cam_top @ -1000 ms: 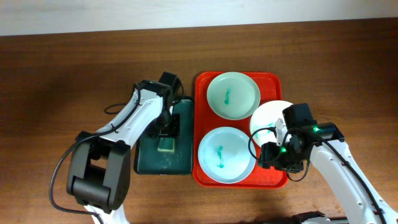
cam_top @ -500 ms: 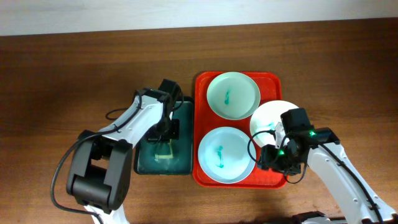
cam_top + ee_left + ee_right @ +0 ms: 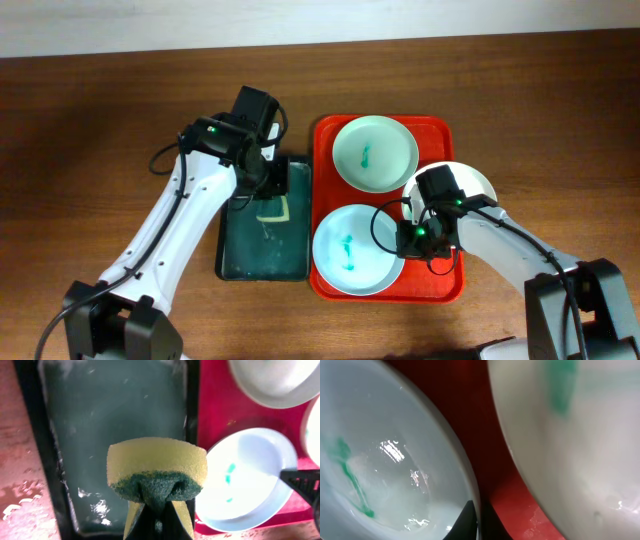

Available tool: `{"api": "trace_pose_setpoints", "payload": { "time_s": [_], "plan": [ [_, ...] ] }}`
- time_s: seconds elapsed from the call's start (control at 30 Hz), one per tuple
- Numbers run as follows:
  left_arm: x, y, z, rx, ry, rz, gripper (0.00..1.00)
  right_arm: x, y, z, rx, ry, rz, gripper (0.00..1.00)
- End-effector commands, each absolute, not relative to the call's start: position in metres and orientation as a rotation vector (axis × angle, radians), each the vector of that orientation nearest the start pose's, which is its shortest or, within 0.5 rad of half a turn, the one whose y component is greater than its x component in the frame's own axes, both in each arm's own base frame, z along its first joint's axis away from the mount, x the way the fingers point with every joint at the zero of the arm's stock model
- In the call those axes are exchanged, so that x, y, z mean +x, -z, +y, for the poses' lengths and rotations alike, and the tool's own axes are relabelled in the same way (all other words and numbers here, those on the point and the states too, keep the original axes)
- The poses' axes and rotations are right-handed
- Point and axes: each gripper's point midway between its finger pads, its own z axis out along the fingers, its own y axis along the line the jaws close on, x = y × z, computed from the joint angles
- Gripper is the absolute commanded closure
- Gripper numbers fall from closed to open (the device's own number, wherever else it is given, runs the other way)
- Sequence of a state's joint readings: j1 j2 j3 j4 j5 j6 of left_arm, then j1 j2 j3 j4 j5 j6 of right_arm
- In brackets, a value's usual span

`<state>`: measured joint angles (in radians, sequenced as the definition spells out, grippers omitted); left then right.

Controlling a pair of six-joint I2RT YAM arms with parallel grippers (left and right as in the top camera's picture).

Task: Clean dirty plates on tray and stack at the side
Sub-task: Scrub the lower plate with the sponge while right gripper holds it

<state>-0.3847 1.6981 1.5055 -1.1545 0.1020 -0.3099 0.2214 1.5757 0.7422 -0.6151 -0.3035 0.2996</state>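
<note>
My left gripper is holding the yellow and green sponge, still above the dark green tray. It will let go of it near the middle of the dark green tray (image 3: 258,224) (image 3: 112,457).
On the red tray (image 3: 438,282) lie three plates: mint green (image 3: 375,152) at the back, pale blue (image 3: 352,252) in front, and white (image 3: 468,178) at the right, partly under my right arm. My right gripper (image 3: 408,240) is shut on the pale blue plate's right rim; the right wrist view shows its fingers (image 3: 479,519) pinching that rim (image 3: 470,480), with the white plate (image 3: 580,445) alongside. My left gripper (image 3: 158,510) is shut on a yellow-and-green sponge (image 3: 157,467), held above the dark green tray (image 3: 115,415). Each plate carries a teal smear.
The dark green tray (image 3: 262,250) sits against the red tray's left side, wet with foam streaks. Bare brown tabletop (image 3: 90,150) lies to the left and behind, and a strip to the right of the red tray (image 3: 560,150).
My left gripper shut on the sponge and lifted it off the dark green tray, towards the back. My right gripper moved left and shut on the pale blue plate's rim.
</note>
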Motion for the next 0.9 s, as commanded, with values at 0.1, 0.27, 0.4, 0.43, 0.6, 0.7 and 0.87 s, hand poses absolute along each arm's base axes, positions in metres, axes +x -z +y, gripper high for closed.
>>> {"api": "trace_pose_setpoints", "payload": {
  "time_s": [0.1, 0.27, 0.4, 0.43, 0.6, 0.7, 0.87],
  "plan": [
    [0.320, -0.138, -0.223, 0.342, 0.547, 2.864, 1.00, 0.238, 0.016, 0.088, 0.371, -0.316, 3.092, 0.96],
    [0.293, -0.083, -0.281, 0.423, 0.613, 2.966, 1.00, 0.237, 0.016, 0.088, 0.382, -0.315, 3.098, 0.96],
    [0.267, -0.032, -0.315, 0.459, 0.652, 3.092, 1.00, 0.235, 0.016, 0.087, 0.385, -0.311, 3.106, 0.96],
    [0.261, -0.014, -0.317, 0.462, 0.625, 3.132, 1.00, 0.234, 0.016, 0.087, 0.385, -0.309, 3.110, 0.96],
    [0.265, 0.032, -0.280, 0.369, 0.262, 3.214, 1.00, 0.233, 0.016, 0.087, 0.386, -0.309, 3.113, 0.96],
    [0.281, 0.029, -0.234, 0.310, -0.164, 3.141, 1.00, 0.231, 0.016, 0.087, 0.388, -0.309, 3.120, 0.96],
    [0.294, 0.015, -0.205, 0.313, -0.420, 3.062, 1.00, 0.231, 0.016, 0.087, 0.388, -0.309, 3.120, 0.96]
  ]
}}
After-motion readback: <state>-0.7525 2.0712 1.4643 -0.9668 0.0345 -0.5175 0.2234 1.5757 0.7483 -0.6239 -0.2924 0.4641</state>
